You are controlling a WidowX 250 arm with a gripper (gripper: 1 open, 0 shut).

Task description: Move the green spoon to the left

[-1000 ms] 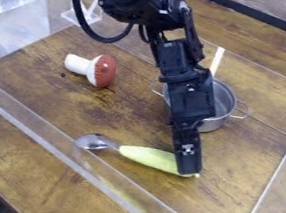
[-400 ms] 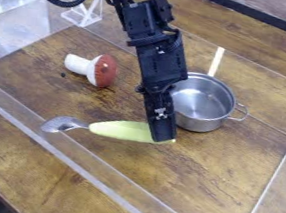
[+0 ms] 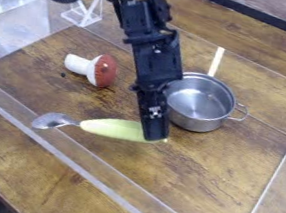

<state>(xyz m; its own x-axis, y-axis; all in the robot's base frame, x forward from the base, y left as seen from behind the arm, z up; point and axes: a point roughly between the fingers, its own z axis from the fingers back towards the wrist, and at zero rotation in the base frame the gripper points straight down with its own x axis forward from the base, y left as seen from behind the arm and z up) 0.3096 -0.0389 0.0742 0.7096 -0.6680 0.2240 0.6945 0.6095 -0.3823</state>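
Observation:
Next, my gripper will move left and let the green spoon drop onto the table [image 3: 74, 110] between the mushroom toy and the front acrylic side. The spoon now hangs just above the table.
The green spoon [image 3: 109, 127] hangs level just above the wooden table, its yellow-green handle pointing right and its small silver bowl [image 3: 49, 121] to the left. My gripper [image 3: 153, 134] reaches down from the black arm and is shut on the right end of the spoon's handle. The spoon sits in front of the silver pot [image 3: 200, 103], to its lower left.
A red-and-white mushroom toy [image 3: 93, 68] lies at the left. A thin pale wooden stick [image 3: 216, 61] stands behind the pot. Clear acrylic walls [image 3: 47, 135] border the table at front and sides.
The arm has carried the spoon leftward and slightly up, from in front of the pot to its front left. The grip stays the same.

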